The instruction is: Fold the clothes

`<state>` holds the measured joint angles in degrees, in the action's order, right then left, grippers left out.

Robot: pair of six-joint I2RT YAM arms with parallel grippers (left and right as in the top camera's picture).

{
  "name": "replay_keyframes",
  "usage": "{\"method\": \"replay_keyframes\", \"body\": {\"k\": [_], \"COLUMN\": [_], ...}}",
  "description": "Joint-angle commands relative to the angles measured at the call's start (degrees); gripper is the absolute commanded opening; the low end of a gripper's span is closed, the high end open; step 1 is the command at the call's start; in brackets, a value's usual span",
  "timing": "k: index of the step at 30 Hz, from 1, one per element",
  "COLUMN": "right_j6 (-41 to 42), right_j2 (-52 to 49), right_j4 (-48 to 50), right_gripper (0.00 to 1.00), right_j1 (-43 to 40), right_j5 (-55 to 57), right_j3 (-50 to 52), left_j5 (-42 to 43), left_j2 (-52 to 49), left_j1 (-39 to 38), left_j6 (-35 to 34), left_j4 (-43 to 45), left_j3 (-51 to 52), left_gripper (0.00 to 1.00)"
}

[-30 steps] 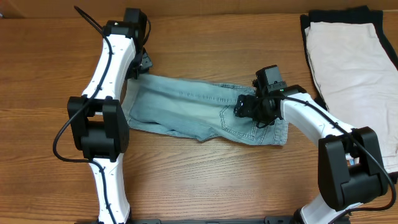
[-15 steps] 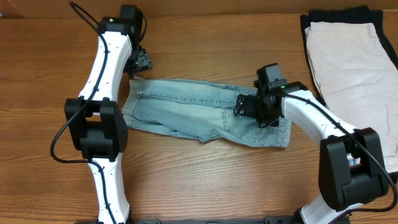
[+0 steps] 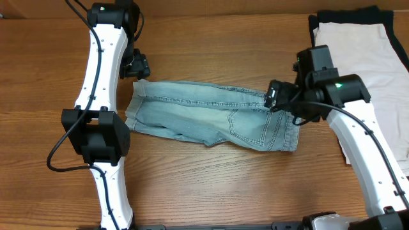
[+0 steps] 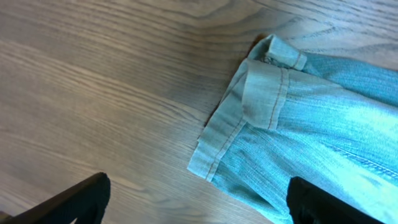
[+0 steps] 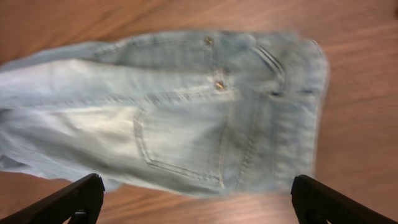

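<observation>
I will close my right gripper on the middle of the waistband (image 3: 293,130) (image 5: 309,124) of the light blue jeans, at a spot just past the back pocket.
Light blue jeans (image 3: 211,118) lie folded lengthwise across the middle of the wooden table, leg cuffs to the left, waist and back pocket to the right. My left gripper (image 3: 136,66) is open and empty, lifted just above and left of the cuffs (image 4: 261,93). My right gripper (image 3: 280,102) is open and empty, raised over the waist end; the back pocket (image 5: 186,143) and waistband (image 5: 298,93) show below it in the right wrist view.
A folded white garment (image 3: 358,57) lies on a dark cloth (image 3: 313,29) at the table's right back corner. Bare wood (image 3: 211,38) lies behind the jeans and in front of them (image 3: 211,185).
Both grippers have let go of the jeans and lifted away. The left went up and left off the cuffs, the right rose and drew back to the right. The jeans lie flat.
</observation>
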<state>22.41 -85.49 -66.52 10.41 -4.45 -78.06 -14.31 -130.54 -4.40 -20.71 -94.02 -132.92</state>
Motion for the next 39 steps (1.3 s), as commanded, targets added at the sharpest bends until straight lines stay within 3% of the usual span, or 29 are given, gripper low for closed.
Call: {"method": "replay_keyframes", "body": {"k": [1, 4, 8, 9, 10, 12, 13, 25, 39], "right_j6": [-0.24, 0.33, 0.31, 0.28, 0.28, 0.28, 0.28, 1.51, 1.66], "right_j2": [-0.83, -0.87, -0.87, -0.87, -0.87, -0.87, -0.87, -0.98, -4.0], "right_j4": [0.24, 3.3, 8.2, 9.22, 10.21, 11.37, 11.72, 17.42, 27.41], "right_gripper": [1.0, 1.0, 1.0, 1.0, 1.0, 1.0, 1.0, 1.0, 1.0], "right_j1": [-0.79, -2.16, -5.55, -6.6, -7.56, -9.09, -9.75, -10.93, -13.99], "right_j5": [1.4, 1.31, -1.53, -2.6, -3.54, -4.87, -5.14, -6.19, -9.46], "right_j3": [3.28, 8.61, 14.01, 14.93, 15.74, 16.81, 17.25, 22.43, 28.87], "left_j5": [0.9, 2.4, 9.14, 10.86, 12.35, 12.92, 12.9, 15.8, 15.17], "left_j2": [0.13, 0.13, 0.13, 0.13, 0.13, 0.13, 0.13, 0.13, 0.11], "left_j1": [0.35, 0.63, 1.03, 1.03, 1.03, 1.03, 1.03, 1.31, 4.2], "left_j6": [2.8, 3.04, 9.38, 11.39, 13.35, 14.05, 14.08, 21.64, 19.85], "left_j4": [1.14, 3.08, 8.15, 9.55, 11.32, 13.99, 15.13, 32.89, 34.86], "left_j3": [3.45, 7.28, 11.61, 12.57, 13.86, 16.35, 17.66, 33.57, 35.17], "left_gripper": [0.91, 0.88, 0.75, 0.66, 0.44, 0.13, 0.05, 0.04, 0.04]}}
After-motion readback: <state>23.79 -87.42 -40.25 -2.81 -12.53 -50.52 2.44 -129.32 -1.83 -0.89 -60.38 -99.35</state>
